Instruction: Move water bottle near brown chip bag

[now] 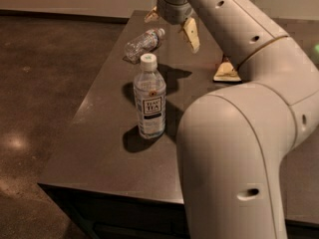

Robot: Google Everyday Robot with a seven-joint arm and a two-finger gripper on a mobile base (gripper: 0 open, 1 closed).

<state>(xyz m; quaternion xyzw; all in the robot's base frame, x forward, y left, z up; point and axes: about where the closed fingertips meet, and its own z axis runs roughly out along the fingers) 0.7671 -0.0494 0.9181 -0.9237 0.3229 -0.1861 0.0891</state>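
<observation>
Next, my gripper goes to the middle of the water bottle (146, 43) lying on its side and closes there.
The water bottle (143, 44) is small, clear and crinkled, and lies on its side near the far left of the dark table (104, 133). My gripper (172, 26) hangs open just to its right and slightly above, one yellowish finger (191, 35) toward the near side and the other fingertip (151, 16) at the far side. The brown chip bag (227, 71) is mostly hidden behind my arm; only its cream-yellow end and a bit of brown show at the right.
A taller white-capped bottle with a dark "TEA" label (149, 101) stands upright mid-table, nearer than the water bottle. My large white arm (239, 133) covers the right side of the table. Dark floor lies to the left.
</observation>
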